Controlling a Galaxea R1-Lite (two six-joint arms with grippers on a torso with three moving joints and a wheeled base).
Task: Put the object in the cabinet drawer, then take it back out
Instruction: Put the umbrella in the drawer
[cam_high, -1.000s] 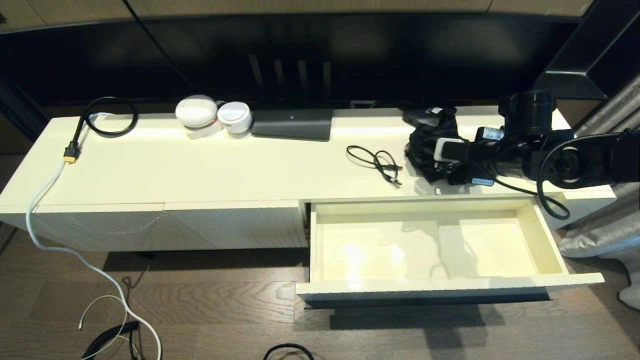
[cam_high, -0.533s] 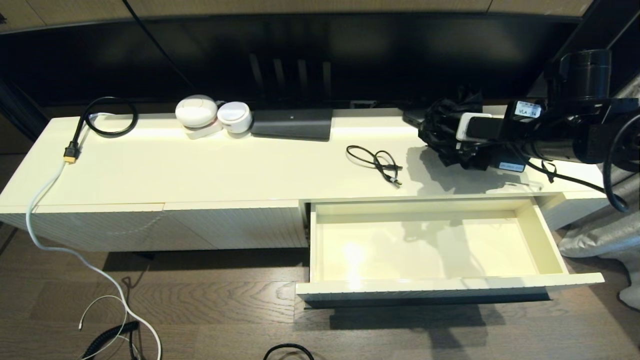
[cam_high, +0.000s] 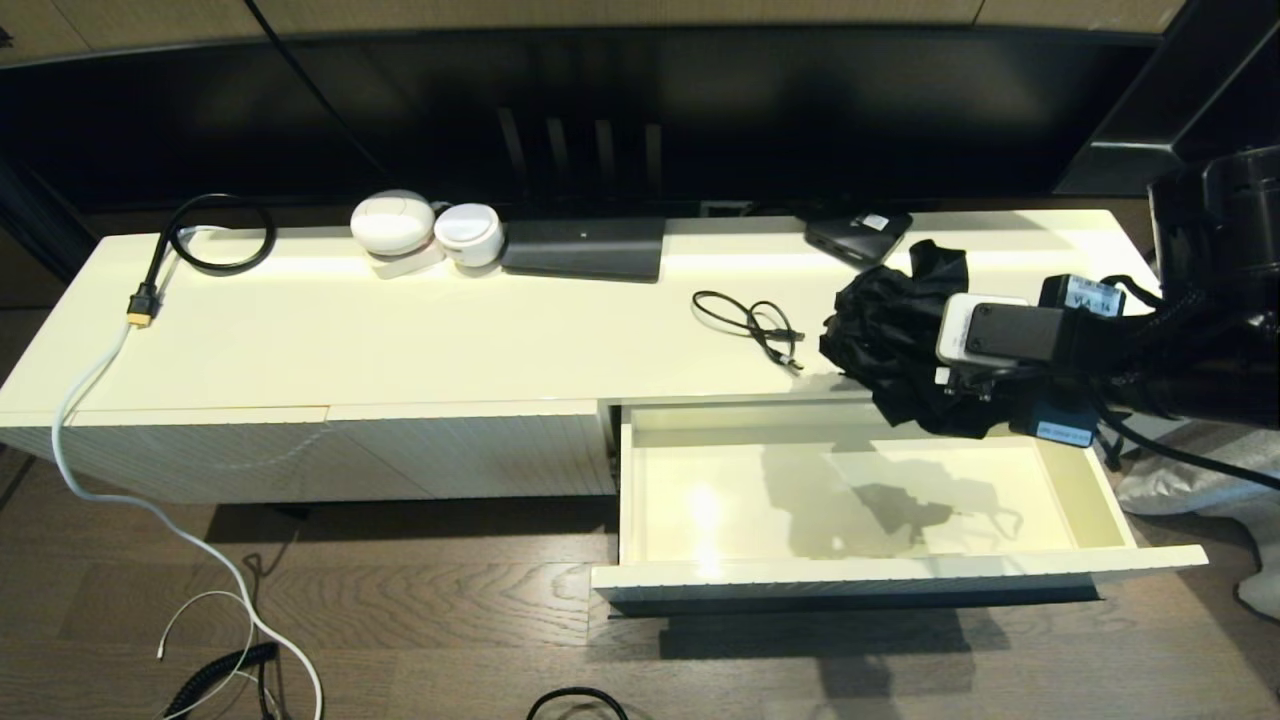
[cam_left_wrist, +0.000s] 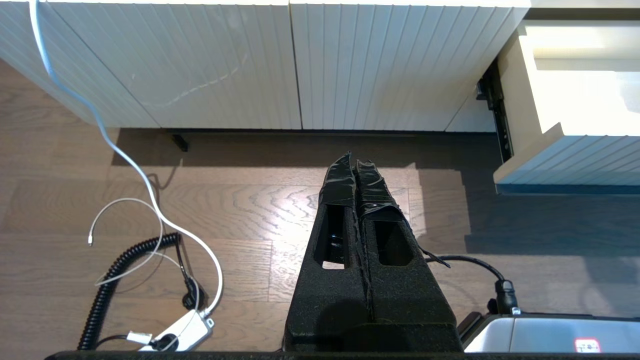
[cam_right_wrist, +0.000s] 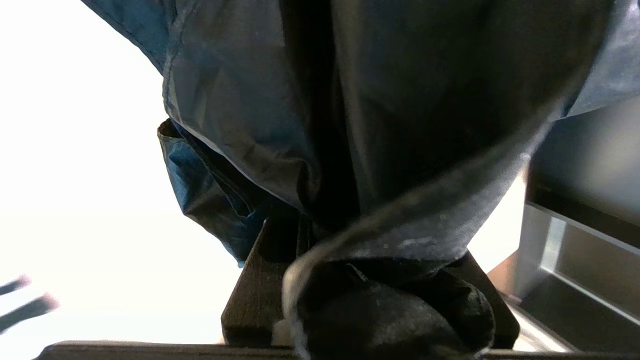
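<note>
The robot's right gripper should release the black fabric bundle on the drawer's cream bottom (cam_high: 800, 484), lined up with the thin black cable. The bundle still hangs above the open drawer.
The object is a crumpled black fabric bundle (cam_high: 890, 340), hanging above the back right part of the open cabinet drawer (cam_high: 1085, 480) and casting a shadow on its smooth cream floor. My right gripper (cam_high: 925, 368) is shut on the bundle, and the cloth (cam_right_wrist: 400, 125) drapes over its fingers and hides the tips. The drawer's fluted front (cam_high: 880, 575) is pulled out towards me, and nothing lies inside. My left gripper (cam_left_wrist: 352, 162) is shut and holds nothing. It is parked low over the wooden floor, left of the drawer's corner (cam_left_wrist: 570, 160).
On the cabinet top lie a thin black cable (cam_high: 755, 325), a flat black box (cam_high: 585, 248), two white round devices (cam_high: 395, 222), a small black device (cam_high: 858, 235) and a looped black cable (cam_high: 210, 235). A white cord (cam_high: 90, 380) and a coiled cord (cam_left_wrist: 115, 270) trail on the floor.
My right gripper lifted the black bundle off the cabinet top, then carried it forward until it hung over the open drawer. The left arm has not moved.
</note>
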